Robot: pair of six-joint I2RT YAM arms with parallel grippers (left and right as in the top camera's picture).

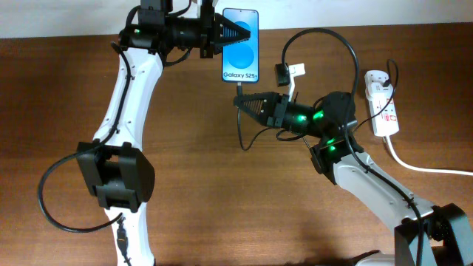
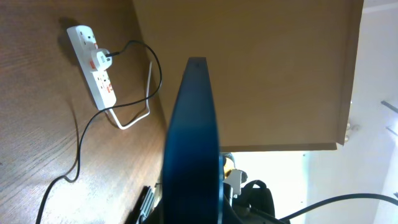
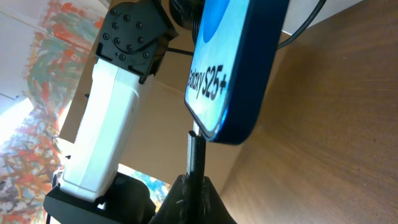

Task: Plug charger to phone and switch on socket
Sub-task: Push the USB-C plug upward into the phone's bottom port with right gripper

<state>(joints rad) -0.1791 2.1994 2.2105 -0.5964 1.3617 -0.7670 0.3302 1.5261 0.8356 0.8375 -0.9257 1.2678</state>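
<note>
Next, I release the phone from my left gripper on the brown table [image 1: 205,117] between its arm and the thin black cable.
My left gripper [image 1: 240,32] is shut on the phone [image 1: 241,55], holding it at the table's far edge with its blue screen up. In the left wrist view the phone [image 2: 194,143] shows edge-on. My right gripper [image 1: 244,103] is shut on the charger's plug tip [image 1: 239,88] just below the phone's bottom edge. In the right wrist view the plug tip [image 3: 196,155] touches the bottom edge of the phone [image 3: 239,68]. The thin black cable [image 1: 244,133] runs down from the tip. The white socket [image 1: 382,102] lies at the right, with the charger's white plug [image 2: 104,60] in it.
The socket's thick white cord [image 1: 429,167] runs off to the right edge. A small black and white camera [image 1: 290,72] sits on my right gripper, between phone and socket. The brown table [image 1: 222,199] stretches toward the front.
</note>
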